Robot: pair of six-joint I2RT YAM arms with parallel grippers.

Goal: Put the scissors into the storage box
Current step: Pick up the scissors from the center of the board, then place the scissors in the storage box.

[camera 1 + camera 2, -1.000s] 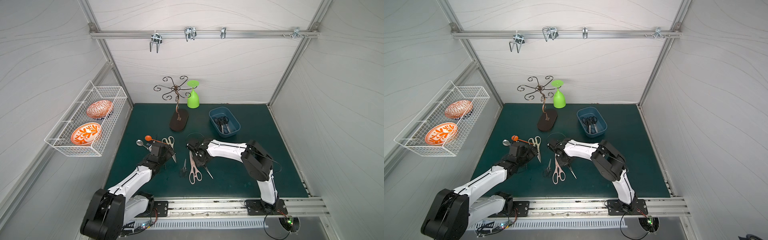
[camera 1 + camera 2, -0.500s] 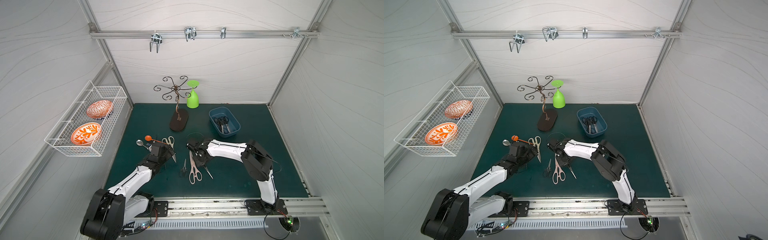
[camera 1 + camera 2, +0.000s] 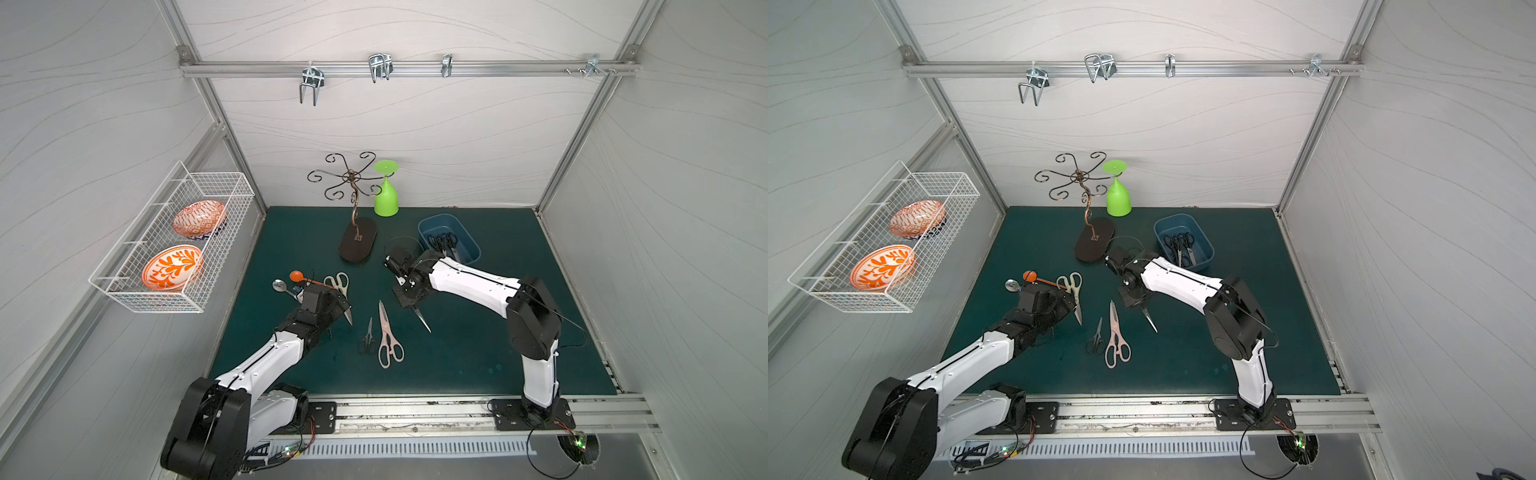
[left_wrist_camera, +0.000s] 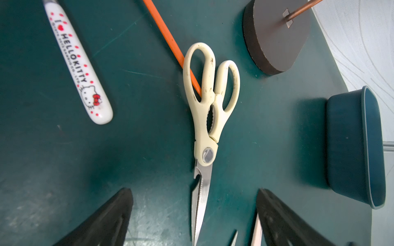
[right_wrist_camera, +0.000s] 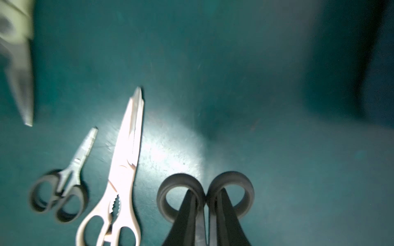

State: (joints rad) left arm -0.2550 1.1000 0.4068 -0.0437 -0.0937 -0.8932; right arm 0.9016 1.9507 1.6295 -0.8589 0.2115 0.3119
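The black-handled scissors, now held roughly flat above the mat, will be let go by my right gripper on top of the other scissors in the blue storage box (image 3: 441, 249).
My right gripper (image 5: 205, 194) is shut on the handle loops of a black-handled pair of scissors (image 5: 232, 181), whose blade (image 3: 423, 319) is held roughly flat above the mat. My left gripper (image 4: 194, 191) is open, its fingers on either side of the blade of the cream-handled scissors (image 4: 210, 100), which lie flat on the mat (image 3: 338, 282). In the middle, pink-handled scissors (image 3: 388, 338) and a small black pair (image 3: 368, 341) lie side by side. The blue storage box (image 3: 473, 251) stands at the back right with several black-handled scissors (image 3: 442, 241) in it.
A Hello Kitty spoon (image 4: 78, 70) and an orange-handled spoon (image 3: 296, 275) lie by the cream scissors, the orange handle running under them. A brown stand (image 3: 357, 245) and a green cup (image 3: 385, 199) stand at the back. A wire basket (image 3: 124, 297) with bowls hangs on the left wall.
My right gripper has risen and shifted back toward the box with the black scissors in it. The left arm has not moved.
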